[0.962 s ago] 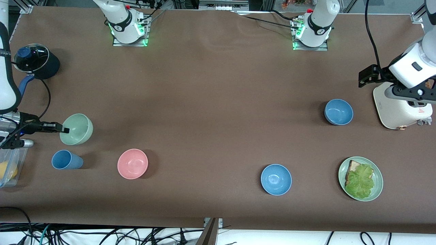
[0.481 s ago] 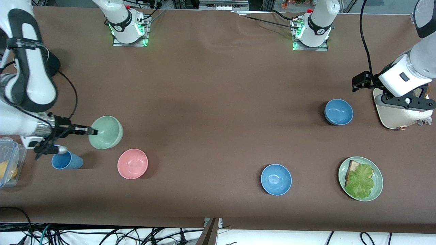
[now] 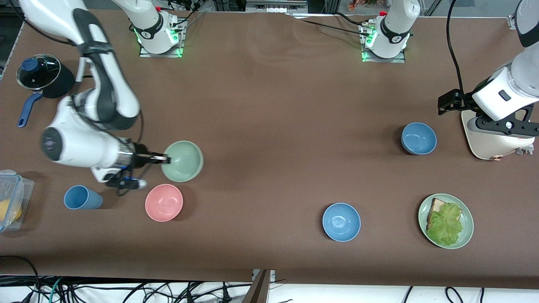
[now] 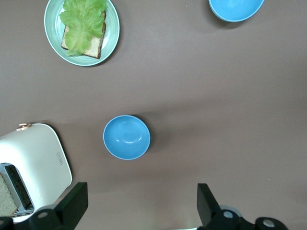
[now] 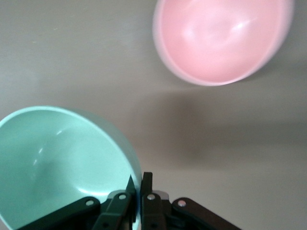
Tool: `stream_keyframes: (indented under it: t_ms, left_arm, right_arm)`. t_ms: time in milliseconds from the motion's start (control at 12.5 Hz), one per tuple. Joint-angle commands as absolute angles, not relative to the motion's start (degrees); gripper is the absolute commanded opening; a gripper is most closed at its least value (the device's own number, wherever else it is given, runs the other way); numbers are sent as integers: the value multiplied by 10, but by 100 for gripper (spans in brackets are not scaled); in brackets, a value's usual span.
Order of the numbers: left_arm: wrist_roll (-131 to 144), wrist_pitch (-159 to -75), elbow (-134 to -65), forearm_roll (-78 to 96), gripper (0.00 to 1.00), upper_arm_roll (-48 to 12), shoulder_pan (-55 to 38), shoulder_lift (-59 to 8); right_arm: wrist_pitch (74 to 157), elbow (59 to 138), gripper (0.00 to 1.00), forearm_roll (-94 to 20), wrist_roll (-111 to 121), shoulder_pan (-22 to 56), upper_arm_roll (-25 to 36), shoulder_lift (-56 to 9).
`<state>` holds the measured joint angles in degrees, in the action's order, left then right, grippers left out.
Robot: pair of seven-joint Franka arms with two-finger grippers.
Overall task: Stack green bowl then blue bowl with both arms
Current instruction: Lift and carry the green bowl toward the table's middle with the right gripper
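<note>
The robot's right gripper should set the green bowl, now hanging tilted beside the pink bowl, down in the middle of the table (image 3: 301,130), short of the blue bowl by the toaster.
The pale green bowl (image 3: 183,161) hangs tilted over the table beside the pink bowl (image 3: 164,202). My right gripper (image 3: 165,159) is shut on its rim, one finger inside and one outside. In the right wrist view the green bowl (image 5: 62,163) sits at the gripper (image 5: 139,184), with the pink bowl (image 5: 220,38) above, at the upper right. One blue bowl (image 3: 418,138) stands toward the left arm's end. A second blue bowl (image 3: 341,221) lies nearer the front camera. My left gripper (image 3: 505,125) hovers high over the toaster, open and empty (image 4: 142,201), with the first blue bowl (image 4: 126,137) below it.
A white toaster (image 3: 492,134) stands at the left arm's end. A green plate (image 3: 466,235) with bread and lettuce lies nearer the camera. At the right arm's end are a blue cup (image 3: 82,198), a dark pot (image 3: 42,75) and a clear container (image 3: 12,202).
My right arm has carried the green bowl from the right arm's end toward the table's middle, past the blue cup. The left arm has shifted only slightly above the toaster.
</note>
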<state>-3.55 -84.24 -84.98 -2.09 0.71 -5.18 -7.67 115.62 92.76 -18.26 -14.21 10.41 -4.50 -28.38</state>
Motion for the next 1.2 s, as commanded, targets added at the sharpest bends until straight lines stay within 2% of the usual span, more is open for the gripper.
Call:
stream_keyframes:
  t_ms: [0,721,1122]
  left_arm:
    - [-33,-842,-835,-36,100,6,-52,-84]
    - [-33,-842,-835,-37,100,6,-50,-84]
    - [-33,-842,-835,-38,100,6,-50,-84]
  right_arm:
    - [1214,929,0,-192,-255,177,-39,-304]
    - [1363,880,0,-192,-512,387,-39,-392]
    - [1369,876,0,-192,-532,441,-39,-421]
